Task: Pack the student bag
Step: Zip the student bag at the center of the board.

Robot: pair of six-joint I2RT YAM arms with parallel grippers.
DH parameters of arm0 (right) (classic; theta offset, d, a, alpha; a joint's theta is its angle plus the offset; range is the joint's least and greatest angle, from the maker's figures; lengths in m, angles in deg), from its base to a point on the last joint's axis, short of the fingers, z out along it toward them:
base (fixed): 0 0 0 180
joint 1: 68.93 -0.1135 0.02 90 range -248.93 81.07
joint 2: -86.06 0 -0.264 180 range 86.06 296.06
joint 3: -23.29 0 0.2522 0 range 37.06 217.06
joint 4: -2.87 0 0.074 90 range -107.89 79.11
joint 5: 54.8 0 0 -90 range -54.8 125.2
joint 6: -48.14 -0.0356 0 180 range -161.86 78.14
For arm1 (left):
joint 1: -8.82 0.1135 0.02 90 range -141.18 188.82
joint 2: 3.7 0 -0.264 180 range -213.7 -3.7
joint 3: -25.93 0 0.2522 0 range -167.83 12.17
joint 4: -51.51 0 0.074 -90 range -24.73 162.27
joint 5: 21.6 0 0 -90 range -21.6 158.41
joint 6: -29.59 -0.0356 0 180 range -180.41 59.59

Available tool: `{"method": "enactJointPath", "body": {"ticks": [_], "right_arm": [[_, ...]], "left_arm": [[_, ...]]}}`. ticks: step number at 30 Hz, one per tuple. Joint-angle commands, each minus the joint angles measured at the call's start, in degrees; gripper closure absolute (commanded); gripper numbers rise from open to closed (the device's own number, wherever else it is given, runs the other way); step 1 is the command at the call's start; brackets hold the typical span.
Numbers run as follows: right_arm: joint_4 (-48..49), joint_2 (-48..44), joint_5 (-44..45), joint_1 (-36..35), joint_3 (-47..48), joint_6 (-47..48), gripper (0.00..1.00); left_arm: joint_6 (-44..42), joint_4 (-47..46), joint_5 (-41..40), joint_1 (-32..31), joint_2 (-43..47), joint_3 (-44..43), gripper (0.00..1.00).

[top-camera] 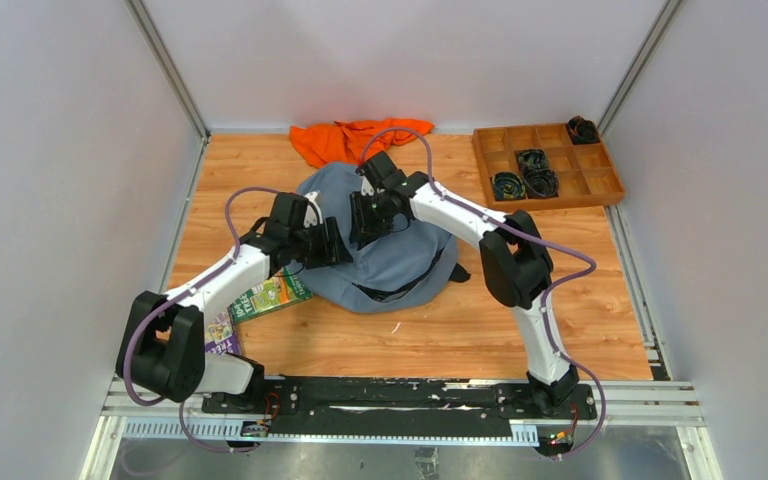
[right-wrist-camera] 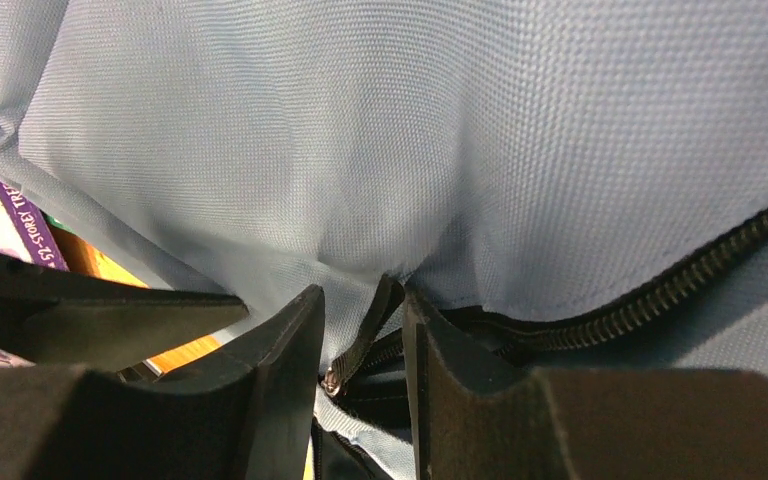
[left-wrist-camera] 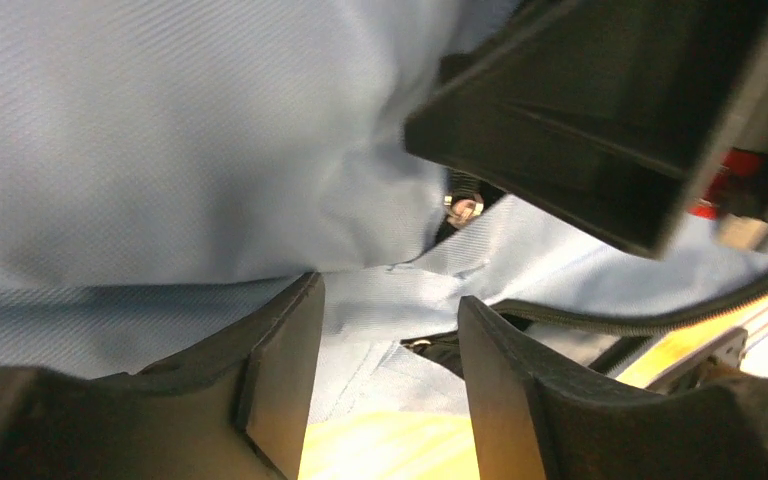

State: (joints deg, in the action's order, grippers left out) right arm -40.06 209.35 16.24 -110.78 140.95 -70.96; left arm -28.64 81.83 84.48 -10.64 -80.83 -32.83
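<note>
I can see the bag's fabric lying slack beside the zipper pull, so I will firmly pinch the zipper's near end (left-wrist-camera: pixel 447 245) with my left gripper before my right gripper draws the pull along.
The student bag (top-camera: pixel 400 262), grey-blue with dark zipper lines, lies slumped in the middle of the wooden table. My left gripper (top-camera: pixel 338 246) is at its left edge. In the left wrist view it (left-wrist-camera: pixel 390 300) is open, with bag fabric (left-wrist-camera: pixel 180 150) just past its tips. My right gripper (top-camera: pixel 366 222) is over the bag's upper middle. In the right wrist view it (right-wrist-camera: pixel 363 300) is open only narrowly, and a black zipper pull (right-wrist-camera: pixel 365 335) hangs slantwise in the gap. The zipper (right-wrist-camera: pixel 680 275) runs off to the right.
A green book (top-camera: pixel 272 295) and a purple book (top-camera: pixel 222 335) lie at the bag's left, under my left arm. An orange cloth (top-camera: pixel 345 140) lies behind the bag. A wooden compartment tray (top-camera: pixel 600 185) holding dark coiled items stands at the back right. Grey walls enclose the table.
</note>
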Motion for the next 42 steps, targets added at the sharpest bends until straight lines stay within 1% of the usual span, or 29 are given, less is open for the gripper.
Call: {"method": "enactJointPath", "body": {"ticks": [1,3,5,7,8,12,17,22,23,25,28,30,33,34,39,42], "right_arm": [[-2.3,1.2,0.6,-0.2,2.3,-0.2,0.62],[-2.3,1.1,0.6,-0.2,2.5,-0.2,0.67],[-2.2,0.7,0.5,-0.1,2.4,-0.1,0.79],[-2.2,0.2,0.3,-0.1,2.3,-0.2,0.94],[-2.2,-0.1,0.3,-0.1,2.2,-0.3,0.99],[-1.9,-1.6,0.2,-0.2,1.4,-0.3,1.0],[-1.5,-3.3,0.1,0.0,0.1,-0.2,1.0],[-0.9,-4.4,-0.2,0.0,-0.7,-0.4,1.0],[-0.9,-4.5,-0.2,0.0,-0.8,-0.5,1.0],[-0.8,-4.6,-0.1,-0.1,-0.9,-0.6,1.0],[-0.5,-5.0,-0.1,0.0,-1.2,-0.9,1.0],[0.1,-5.0,-0.2,0.0,-1.4,-1.4,1.0],[0.4,-4.3,0.1,0.1,-0.9,-1.8,1.0],[0.4,-4.1,0.5,0.0,-0.7,-1.9,1.0],[1.4,-3.9,3.8,0.3,0.0,-2.0,1.0],[1.3,-3.2,7.0,0.8,1.5,-1.5,1.0]], "left_arm": [[-6.2,-4.9,7.3,0.2,2.2,-0.3,0.41],[-6.7,-6.0,7.4,-0.2,2.2,0.5,0.38],[-5.9,-6.2,6.6,-0.6,1.5,0.5,0.38],[-4.9,-7.6,6.9,-1.5,0.6,0.7,0.37],[-4.6,-8.2,6.3,-2.2,0.1,0.8,0.37],[-4.4,-9.5,3.4,-4.2,-1.1,0.5,0.38],[-3.6,-12.4,4.0,-4.2,-3.8,0.2,0.41],[-4.3,-11.2,3.1,-4.3,-6.2,-0.5,0.45],[-4.8,-10.1,2.5,-4.4,-6.5,-1.0,0.47],[-5.4,-8.4,1.7,-4.5,-7.0,-1.7,0.55],[-5.1,-8.5,0.9,-4.8,-6.7,-1.3,0.7],[-5.1,-8.5,0.3,-5.2,-6.6,-1.1,0.78],[-4.6,-8.4,0.7,-5.3,-7.0,-1.1,0.96],[-4.3,-8.3,0.9,-5.3,-7.1,-1.1,1.0],[-4.2,-7.8,3.9,-5.5,-5.7,0.4,1.0],[-5.3,-5.4,3.8,-5.8,-4.0,1.0,1.0]]}}
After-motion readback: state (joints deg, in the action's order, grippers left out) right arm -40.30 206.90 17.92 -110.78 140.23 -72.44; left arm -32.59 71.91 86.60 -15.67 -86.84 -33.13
